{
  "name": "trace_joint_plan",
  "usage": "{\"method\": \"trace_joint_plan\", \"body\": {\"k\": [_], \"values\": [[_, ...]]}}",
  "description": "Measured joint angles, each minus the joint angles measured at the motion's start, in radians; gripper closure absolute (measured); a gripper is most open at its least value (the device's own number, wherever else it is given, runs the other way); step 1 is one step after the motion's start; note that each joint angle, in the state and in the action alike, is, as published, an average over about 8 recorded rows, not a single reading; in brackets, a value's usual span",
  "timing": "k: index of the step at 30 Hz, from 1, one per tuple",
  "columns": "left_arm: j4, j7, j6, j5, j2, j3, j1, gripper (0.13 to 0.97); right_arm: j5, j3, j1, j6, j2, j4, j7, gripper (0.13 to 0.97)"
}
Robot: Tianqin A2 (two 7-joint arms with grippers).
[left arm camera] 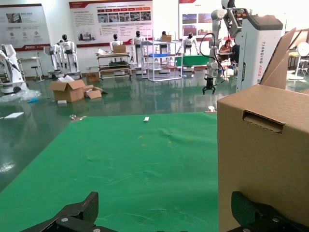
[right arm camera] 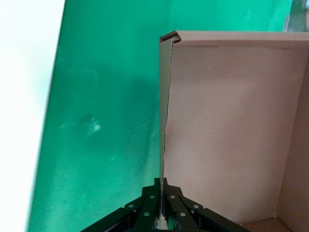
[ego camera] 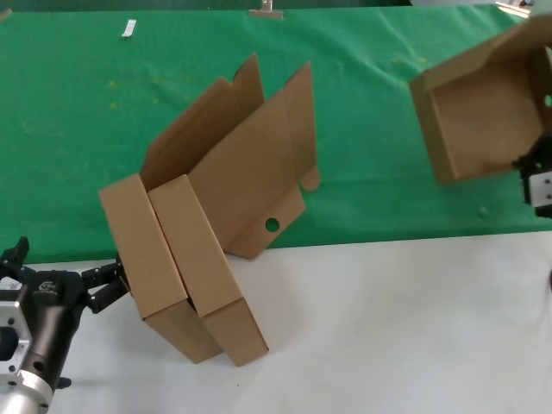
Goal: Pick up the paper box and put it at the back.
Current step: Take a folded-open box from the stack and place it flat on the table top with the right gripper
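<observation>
The paper box, now held tilted above the cloth, will go down from my right gripper onto the green cloth [ego camera: 484, 145] near the white tabletop strip, clear of the leaning boxes.
The paper box [ego camera: 479, 121] is a brown cardboard mailer held tilted above the far right of the green cloth [ego camera: 86, 129], its open inside facing me. My right gripper [ego camera: 523, 166] is shut on its thin side wall; the right wrist view shows the jaws [right arm camera: 164, 186] pinching that wall edge-on, with the box floor [right arm camera: 231, 125] beside it. A round hole shows on it. My left gripper [ego camera: 112, 285] is open at the lower left, just beside another box; the left wrist view [left arm camera: 164, 200] shows that box [left arm camera: 263, 150] at one fingertip.
Two other brown boxes [ego camera: 168, 267] [ego camera: 216, 276] lean together in the middle, across the cloth's edge and the white tabletop strip [ego camera: 388, 328]; their lids stand open and one shows a round hole [ego camera: 272, 224]. A small white item [ego camera: 129, 28] lies far back.
</observation>
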Motion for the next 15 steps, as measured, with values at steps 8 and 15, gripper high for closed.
{"method": "trace_joint_plan", "body": {"k": [8,15], "values": [[0.0,0.0,0.0,0.0,0.0,0.0,0.0,0.132,-0.016,-0.003,-0.047,0.026,0.01,0.0,0.187,0.942],[0.0,0.0,0.0,0.0,0.0,0.0,0.0,0.132,-0.025,-0.003,-0.068,0.036,-0.015,0.001,0.264,0.942]]}}
